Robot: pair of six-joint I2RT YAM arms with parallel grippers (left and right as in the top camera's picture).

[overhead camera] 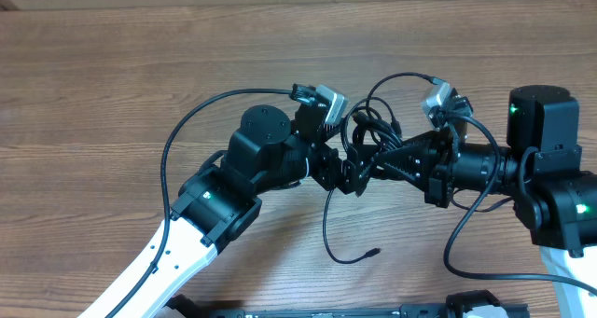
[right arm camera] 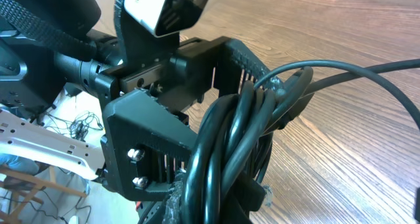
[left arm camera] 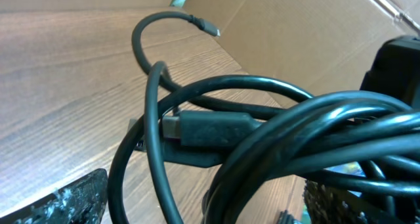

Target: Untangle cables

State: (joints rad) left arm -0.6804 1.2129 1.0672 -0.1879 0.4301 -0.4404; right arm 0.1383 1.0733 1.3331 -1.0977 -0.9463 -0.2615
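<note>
Next, my left gripper takes the cords [left arm camera: 230,190] beside the flat plug before my right gripper opens clear, since my right gripper is clamping the bundled loops together.
The cables [overhead camera: 366,130] are a knot of thin black cords held above the table between the two arms. One loose end hangs down to a small plug [overhead camera: 373,253]. My right gripper [overhead camera: 381,159] is shut on the bundle [right arm camera: 226,138], which runs through its jaws [right arm camera: 223,204]. My left gripper [overhead camera: 341,169] stands wide open. Its fingers [left arm camera: 72,198] sit far apart, with loops of cable [left arm camera: 282,138] and a flat plug [left arm camera: 210,129] passing between them unpinched [left arm camera: 203,204]. Another cable end [left arm camera: 209,29] curls up beyond.
The wooden table [overhead camera: 112,76] lies under both arms. A cardboard wall [left arm camera: 295,33] stands behind it. Thick arm wires [overhead camera: 187,131] arc beside the left arm and loop near the right arm [overhead camera: 466,234]. The left gripper's body [right arm camera: 164,119] sits close against the right gripper.
</note>
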